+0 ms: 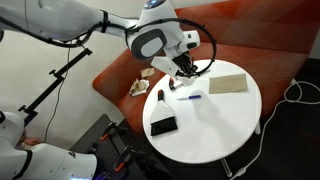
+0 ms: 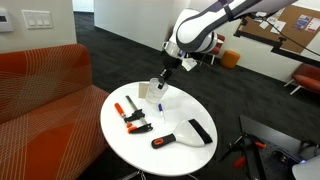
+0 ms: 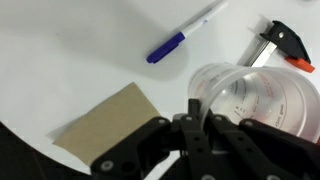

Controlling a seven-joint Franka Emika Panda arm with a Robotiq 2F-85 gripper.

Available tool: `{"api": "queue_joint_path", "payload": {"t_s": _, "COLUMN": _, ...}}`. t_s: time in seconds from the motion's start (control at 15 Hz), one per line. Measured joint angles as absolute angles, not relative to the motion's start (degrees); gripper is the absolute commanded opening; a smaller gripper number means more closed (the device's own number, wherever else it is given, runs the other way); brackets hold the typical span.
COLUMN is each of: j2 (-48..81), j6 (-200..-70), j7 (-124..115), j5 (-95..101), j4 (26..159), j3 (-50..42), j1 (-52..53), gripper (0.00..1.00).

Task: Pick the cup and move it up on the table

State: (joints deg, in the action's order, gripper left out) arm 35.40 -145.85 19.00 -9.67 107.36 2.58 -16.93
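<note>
The robot will use its gripper to set the plastic cup down on the white table [image 1: 202, 91] [image 3: 177, 106] between the blue pen and the tan card. The cup now hangs tilted over the table's far part.
The translucent plastic cup [image 3: 258, 96] fills the right of the wrist view, tilted, with its rim wall pinched between my fingers. My gripper [image 3: 197, 112] is shut on that rim. In both exterior views the gripper [image 1: 185, 70] [image 2: 165, 73] hangs over the far part of the round white table [image 1: 222, 122] [image 2: 130, 150], near the couch side. The cup [image 2: 157, 88] shows faintly under the fingers. I cannot tell whether its base touches the tabletop.
On the table lie a blue pen [image 3: 180, 42] [image 1: 191, 97], a tan card [image 3: 105, 125] [image 1: 228, 83], an orange-handled clamp [image 3: 282, 45] [image 2: 128, 115] and a black brush [image 1: 163, 125] [image 2: 200, 130]. The red-orange couch [image 1: 270, 45] stands behind.
</note>
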Motion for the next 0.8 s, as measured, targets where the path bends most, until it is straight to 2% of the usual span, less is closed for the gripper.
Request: {"api": "queue_joint_path", "payload": {"t_s": 0.8, "j2": 44.3, "j6": -146.0, "j7": 16.3, "j5": -4.2, "j4": 97.6, "j3": -0.5, "j1": -14.3, "gripper": 0.01}}
